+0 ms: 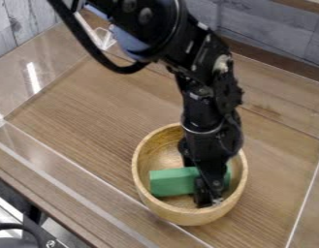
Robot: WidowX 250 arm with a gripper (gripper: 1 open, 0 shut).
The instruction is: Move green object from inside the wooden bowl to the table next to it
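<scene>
My gripper needs to open, move along and take the green object nearer its middle (189,181) before lifting, because its fingers are around the green object toward one end.
The wooden bowl (158,155) sits on the table (97,107) at the front right. Inside it lies the green object (175,180), a flat block resting on the bowl's floor. My gripper (208,182) points straight down into the bowl, and its dark fingers (201,194) straddle the block's right end. The fingers stand close against the block. Whether they press on it does not show from this angle. The black arm hides the bowl's far right rim.
Clear acrylic walls (51,160) edge the table at the front and left. Bare wood lies to the left of the bowl and behind it. The arm's black cable (71,44) loops above the back left.
</scene>
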